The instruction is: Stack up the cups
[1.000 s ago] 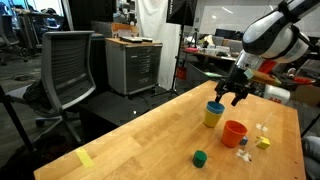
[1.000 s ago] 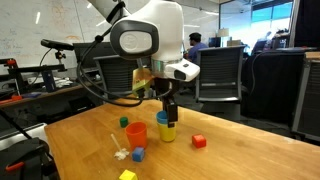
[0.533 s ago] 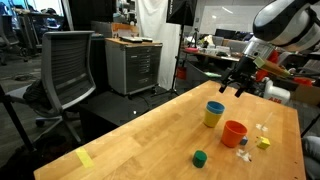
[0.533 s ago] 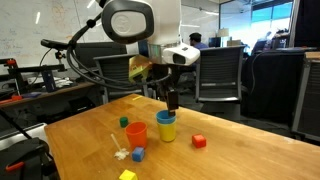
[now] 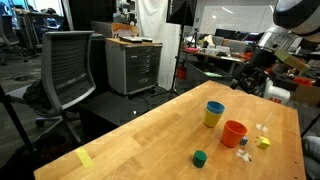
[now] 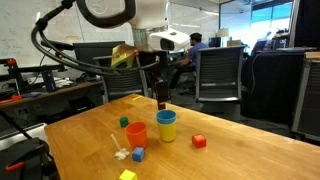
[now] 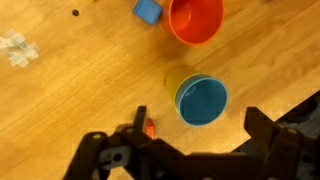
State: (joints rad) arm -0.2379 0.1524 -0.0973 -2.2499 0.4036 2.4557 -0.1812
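I will next move my gripper to the orange-red cup's rim [image 5: 243, 125] [image 7: 171, 22] on the side near the blue block and close it there, because that cup still stands alone.
A blue cup [image 5: 215, 107] sits nested inside a yellow cup [image 5: 211, 120] on the wooden table; both exterior views show this pair [image 6: 166, 125]. The orange-red cup [image 5: 234, 133] [image 6: 136, 133] stands upright beside them, on its own. My gripper [image 5: 247, 79] [image 6: 160, 98] hangs open and empty well above the nested pair. In the wrist view the blue cup [image 7: 203, 100] lies straight below my gripper [image 7: 197, 114], with a yellow rim [image 7: 176, 79] showing at its side and the orange-red cup [image 7: 195, 18] beyond.
Small blocks lie around the cups: a green cylinder [image 5: 200, 157] [image 6: 124, 122], a red block [image 6: 198, 141], a blue block [image 6: 138, 154] [image 7: 148, 11] and a yellow block [image 5: 263, 142] [image 6: 127, 175]. A white scrap [image 6: 120, 152] lies near the orange-red cup. Office chairs stand past the table edges.
My gripper has risen straight up and away from the blue cup, staying open. The blue cup stays nested in the yellow one.
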